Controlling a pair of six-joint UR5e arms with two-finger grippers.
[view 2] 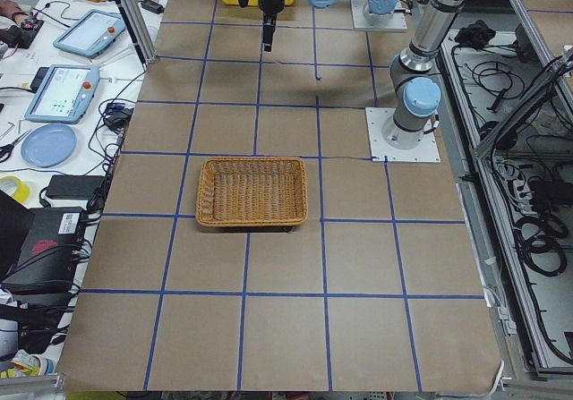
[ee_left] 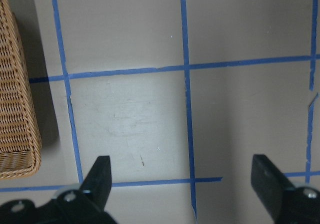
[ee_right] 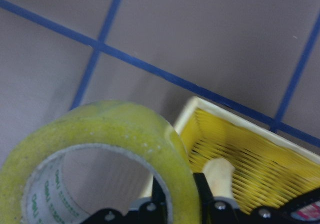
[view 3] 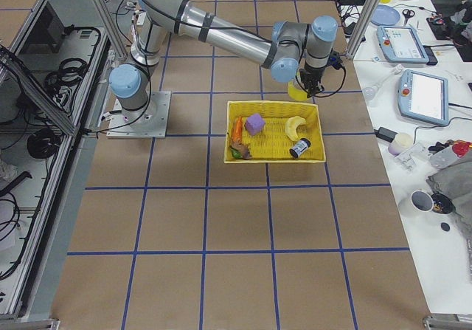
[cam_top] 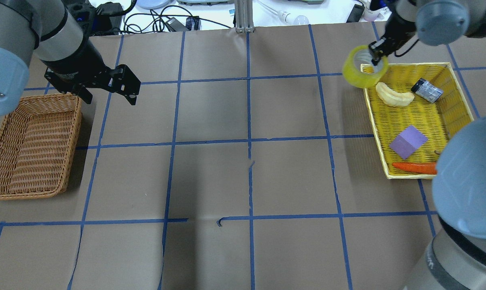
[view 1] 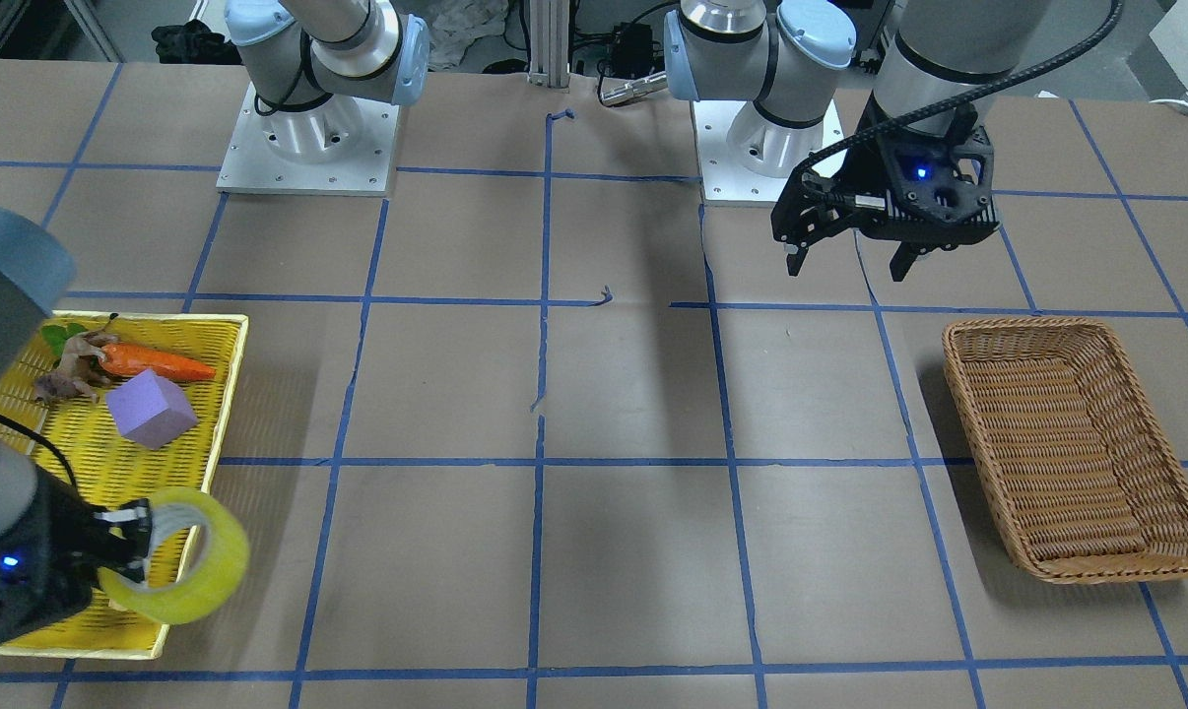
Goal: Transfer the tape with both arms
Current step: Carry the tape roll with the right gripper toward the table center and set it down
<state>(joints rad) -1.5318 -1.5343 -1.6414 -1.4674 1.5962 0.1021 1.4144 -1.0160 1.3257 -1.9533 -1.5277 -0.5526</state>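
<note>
My right gripper will release the yellow tape on the blue line midway (view 1: 533, 563) between the tray and basket.
The yellow tape (cam_top: 358, 72) with a pale core is held by my right gripper (cam_top: 375, 60), which is shut on its wall, one finger inside the ring and one outside. The roll hangs over the corner of the yellow tray (cam_top: 372, 121) farthest from the robot's base. The front-facing view shows the tape (view 1: 195, 571) in the right gripper (view 1: 126, 542), and the right wrist view shows the tape (ee_right: 115, 129) up close. My left gripper (cam_top: 110, 98) is open and empty, above the table beside the wicker basket (cam_top: 73, 133); it also shows in the front-facing view (view 1: 846, 266).
The tray holds a purple cube (cam_top: 408, 141), a carrot (cam_top: 414, 167), a pale banana piece (cam_top: 394, 96) and a small dark cylinder (cam_top: 427, 90). The wicker basket (view 1: 958, 374) has nothing in it. Brown paper with blue tape lines covers the table between the two.
</note>
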